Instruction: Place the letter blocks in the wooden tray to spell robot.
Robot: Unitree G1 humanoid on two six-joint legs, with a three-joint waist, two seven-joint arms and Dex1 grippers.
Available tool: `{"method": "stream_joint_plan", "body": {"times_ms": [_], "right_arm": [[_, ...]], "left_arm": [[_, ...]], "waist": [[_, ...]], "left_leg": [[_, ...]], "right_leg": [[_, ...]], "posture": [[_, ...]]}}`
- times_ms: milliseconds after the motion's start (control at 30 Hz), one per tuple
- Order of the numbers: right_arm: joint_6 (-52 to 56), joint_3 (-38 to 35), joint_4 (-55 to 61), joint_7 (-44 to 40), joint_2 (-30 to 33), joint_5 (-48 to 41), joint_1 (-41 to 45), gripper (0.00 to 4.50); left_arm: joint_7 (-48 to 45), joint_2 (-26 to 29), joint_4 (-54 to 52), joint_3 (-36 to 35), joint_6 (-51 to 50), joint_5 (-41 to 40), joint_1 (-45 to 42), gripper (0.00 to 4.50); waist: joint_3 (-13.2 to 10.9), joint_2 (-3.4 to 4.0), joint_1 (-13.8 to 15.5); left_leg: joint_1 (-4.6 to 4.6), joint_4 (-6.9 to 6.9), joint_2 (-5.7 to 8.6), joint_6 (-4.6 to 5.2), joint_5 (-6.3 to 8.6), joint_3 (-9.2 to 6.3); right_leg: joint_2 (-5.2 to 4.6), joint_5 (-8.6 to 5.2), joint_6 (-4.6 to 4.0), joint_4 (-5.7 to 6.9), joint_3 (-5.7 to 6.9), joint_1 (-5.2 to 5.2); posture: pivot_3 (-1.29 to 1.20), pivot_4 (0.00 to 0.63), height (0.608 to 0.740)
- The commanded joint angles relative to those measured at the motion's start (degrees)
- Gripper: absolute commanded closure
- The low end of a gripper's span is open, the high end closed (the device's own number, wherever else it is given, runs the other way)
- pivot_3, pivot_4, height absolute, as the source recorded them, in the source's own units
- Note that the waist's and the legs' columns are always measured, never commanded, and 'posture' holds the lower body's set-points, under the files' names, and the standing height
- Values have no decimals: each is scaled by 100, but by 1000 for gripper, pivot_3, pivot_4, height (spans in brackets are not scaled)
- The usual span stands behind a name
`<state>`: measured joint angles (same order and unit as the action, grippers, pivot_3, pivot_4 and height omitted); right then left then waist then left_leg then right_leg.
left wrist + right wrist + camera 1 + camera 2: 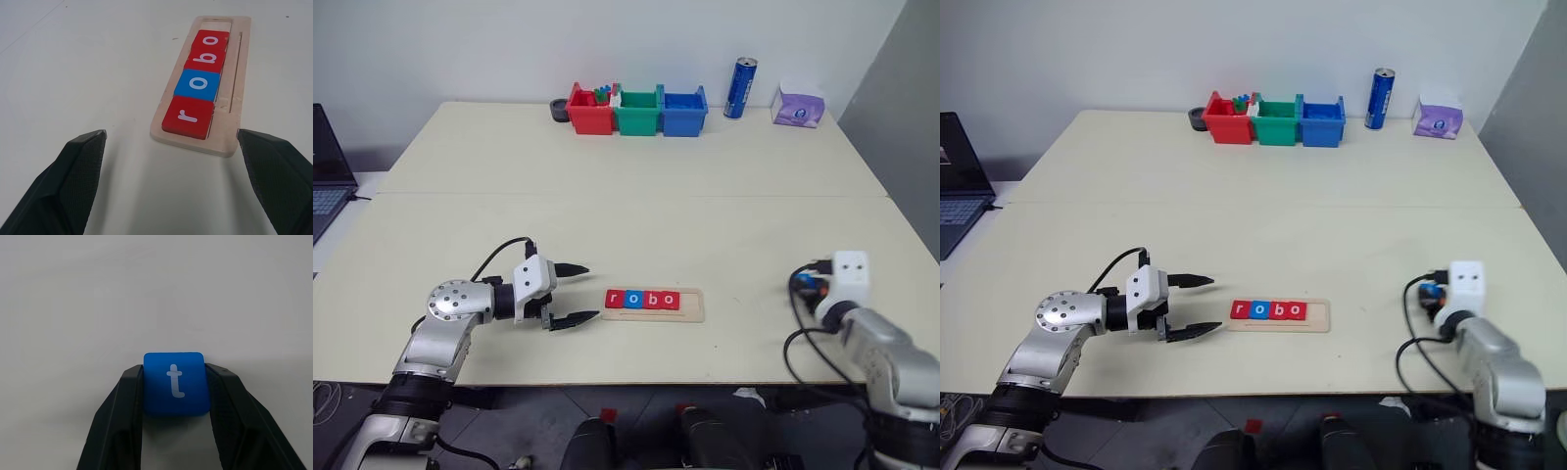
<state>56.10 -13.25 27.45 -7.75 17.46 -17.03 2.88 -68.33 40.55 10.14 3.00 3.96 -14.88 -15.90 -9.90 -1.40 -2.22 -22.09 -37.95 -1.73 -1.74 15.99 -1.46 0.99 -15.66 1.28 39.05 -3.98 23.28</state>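
The blue t block is held in my right gripper by its side edges, so next I put the block down and pick it up by its top and bottom edges (173,355).
The wooden tray (693,311) lies near the table's front edge, with four letter blocks in it. They read r (188,117) in red, o (198,84) in blue, b (205,59) in red and o (211,40) in red. The slot past the last o is bare. My left gripper (592,291) hovers open just off the tray's left end, pointing at it with nothing between its fingers. Off to the right of the tray, my right gripper (176,371) is shut on a blue block with a white t (176,384).
Red (590,110), green (637,111) and blue (684,110) plastic bins stand in a row at the table's far edge, with small toy pieces in the red one. A blue can (740,88) and a purple tissue pack (799,106) stand to their right. A laptop (328,166) sits far left.
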Motion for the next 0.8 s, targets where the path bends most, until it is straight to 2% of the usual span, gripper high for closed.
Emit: {"method": "stream_joint_plan", "body": {"times_ms": [33,200,367,533,667,700,800], "right_arm": [[297,304,727,285,-263,6,-149,3048],[293,571,805,596,-676,162,-263,3048],[87,434,740,722,-991,135,-226,3048],[-36,366,1035,620,-949,52,-90,1403],[-117,246,1254,68,-328,-121,186,15],[-100,199,1248,-41,-194,-173,229,15],[-137,74,983,-1268,995,-524,303,15]], "left_arm": [[-49,70,-32,-119,19,-48,-87,0],[-131,93,259,-146,123,-24,-149,0],[-186,72,430,-131,238,-5,-159,0],[-312,47,592,-119,344,-36,-126,0],[-385,33,627,-110,351,-56,-119,0],[-400,27,629,-112,349,-63,-120,0],[-493,-12,559,-137,282,-189,-111,0]], "waist": [[0,0,1],[1,-2,17],[1,-2,16],[1,-2,17],[-1,0,16],[-1,-1,17],[-4,2,20]], "left_leg": [[1,-1,1,0,0,0],[4,-5,10,0,0,6],[6,-3,5,0,0,6],[6,-2,5,0,0,7],[4,-2,8,0,0,6],[4,-3,8,0,0,6],[2,-3,10,0,0,8]], "right_leg": [[0,0,1,0,0,1],[-3,-1,5,-5,-2,1],[0,-1,5,-4,3,2],[0,-1,5,-4,4,2],[-1,-1,5,-5,0,4],[-1,-1,5,-5,0,4],[-2,-2,5,-7,4,3]], "posture": [[0,150,740],[0,150,740],[0,150,740],[0,150,740],[0,150,740],[0,150,740],[0,150,740]]}}
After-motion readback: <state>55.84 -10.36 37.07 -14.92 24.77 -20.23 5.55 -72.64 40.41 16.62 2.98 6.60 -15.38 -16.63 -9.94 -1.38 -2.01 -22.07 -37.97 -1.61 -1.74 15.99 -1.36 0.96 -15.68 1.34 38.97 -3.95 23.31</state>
